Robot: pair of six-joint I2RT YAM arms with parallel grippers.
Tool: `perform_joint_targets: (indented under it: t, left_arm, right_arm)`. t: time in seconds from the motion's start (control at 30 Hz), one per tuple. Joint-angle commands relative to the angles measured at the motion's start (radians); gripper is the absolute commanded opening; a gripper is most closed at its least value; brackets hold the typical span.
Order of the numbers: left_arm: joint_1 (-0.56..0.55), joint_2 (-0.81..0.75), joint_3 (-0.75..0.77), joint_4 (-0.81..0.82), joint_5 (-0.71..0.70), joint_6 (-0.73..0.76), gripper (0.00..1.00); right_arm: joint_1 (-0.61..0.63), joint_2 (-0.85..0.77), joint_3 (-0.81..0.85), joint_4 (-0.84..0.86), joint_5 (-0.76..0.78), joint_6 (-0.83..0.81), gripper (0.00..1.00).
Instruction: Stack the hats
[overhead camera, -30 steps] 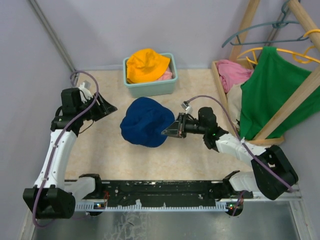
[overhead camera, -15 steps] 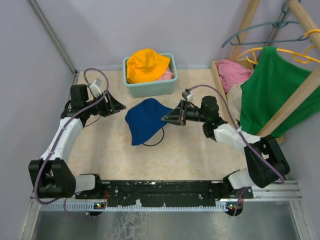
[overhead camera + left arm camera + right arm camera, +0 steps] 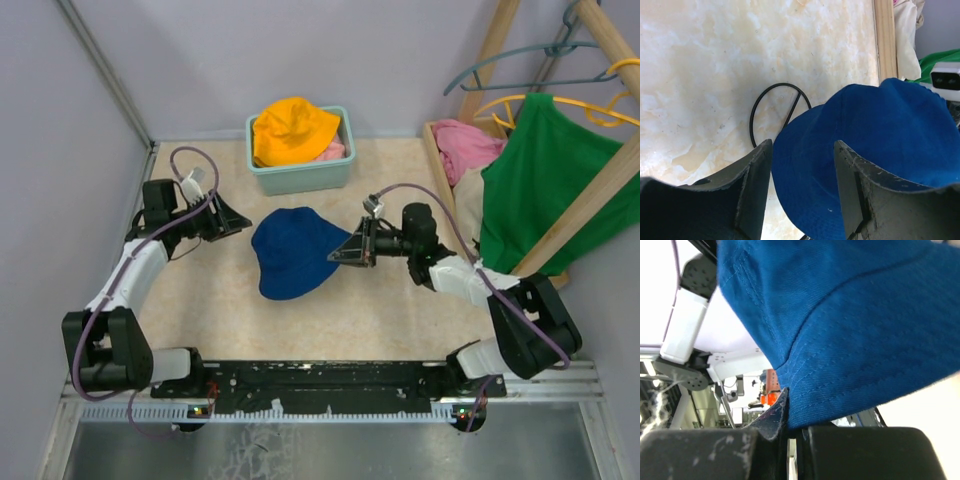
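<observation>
The robot's right gripper pulls the navy blue hat's rim up crooked, so it should let go and take the hat's rim nearer the front (image 3: pixel 312 287) to make the hat level.
The navy blue hat (image 3: pixel 293 252) lies crown up in the middle of the table, and its right brim is pinched in my right gripper (image 3: pixel 341 254), which is shut on it. In the right wrist view the blue brim (image 3: pixel 855 325) runs down into the closed right gripper (image 3: pixel 792 415). My left gripper (image 3: pixel 238 224) stands open just left of the hat, apart from it. In its wrist view the hat (image 3: pixel 890 145) fills the gap beyond the open left gripper (image 3: pixel 802 146). A yellow-orange hat (image 3: pixel 291 129) sits on top of the teal bin (image 3: pixel 300 179), with pink fabric (image 3: pixel 334 151) under it.
A wooden rack (image 3: pixel 600 185) at the right carries a green shirt (image 3: pixel 545 180) and hangers. Pink cloth (image 3: pixel 465 143) and pale cloth (image 3: pixel 468 205) lie at its foot. A black wire ring (image 3: pixel 771 112) rests on the table under the hat. Walls close the left and far sides.
The left arm dropped and shifted slightly right, bringing its open gripper close to the hat's left edge. The right gripper shifted slightly right with the brim, and the hat sank and flattened.
</observation>
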Motion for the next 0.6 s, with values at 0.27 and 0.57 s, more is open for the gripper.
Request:
perform_joint_targets:
  t: [0.27, 0.57]
  left_arm:
    - [0.005, 0.033, 0.042, 0.047, 0.039, 0.015, 0.56]
    - [0.005, -0.044, -0.016, -0.022, 0.052, 0.000, 0.53]
  right_arm:
    - [-0.003, -0.006, -0.147, -0.006, -0.021, -0.158, 0.04]
    - [-0.003, -0.070, -0.058, -0.223, 0.002, -0.338, 0.49]
